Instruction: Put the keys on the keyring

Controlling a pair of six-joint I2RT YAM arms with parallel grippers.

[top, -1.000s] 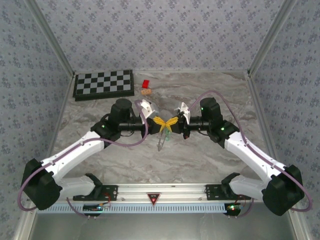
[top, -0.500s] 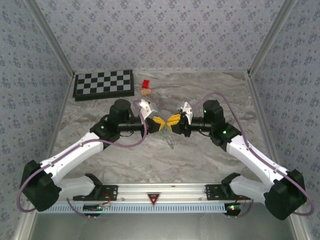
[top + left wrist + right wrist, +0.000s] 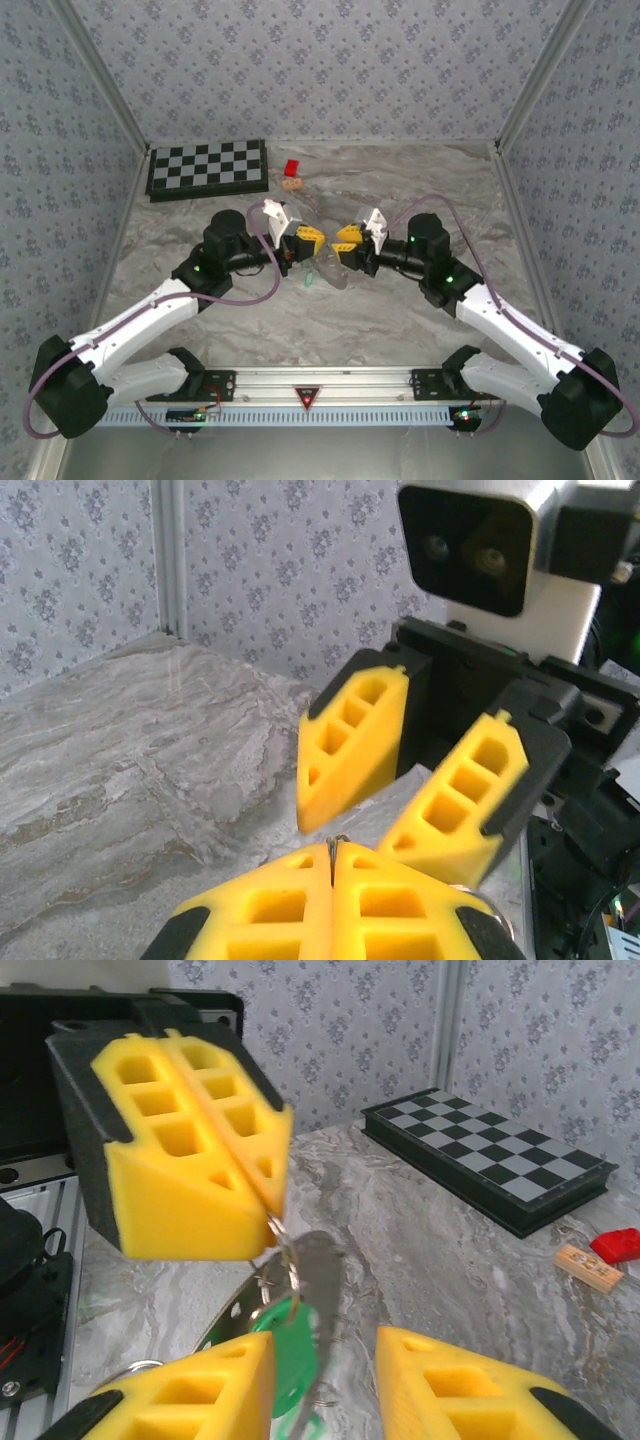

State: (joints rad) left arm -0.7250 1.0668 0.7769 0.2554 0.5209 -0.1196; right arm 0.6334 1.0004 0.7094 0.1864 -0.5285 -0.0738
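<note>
My right gripper should back off, level out and pinch the loop (image 3: 288,1260) beside my left gripper's fingers, because it slants down toward the green key head, below the keyring's loop.
My left gripper (image 3: 308,238) is shut, with a thin wire loop of the keyring (image 3: 226,1318) pinched at its yellow tips (image 3: 268,1200). A grey key blade (image 3: 318,1290) and a green key head (image 3: 290,1345) hang from that loop, above the marble table. In the top view the green key (image 3: 309,279) dangles below the left gripper. My right gripper (image 3: 345,240) faces it from the right, a short gap away. It is open (image 3: 325,1390) and empty, its fingers short of the hanging key without touching it. The left wrist view shows my shut left gripper (image 3: 332,858) and the open right gripper (image 3: 395,795) beyond.
A folded chessboard (image 3: 207,168) lies at the back left. A small red block (image 3: 292,168) and a tan piece (image 3: 292,184) sit just right of it. Both arms meet mid-table, with the cage walls on three sides.
My right gripper has opened and drawn back to the right. The left gripper has shifted slightly left, and the key bunch now hangs from it alone.
</note>
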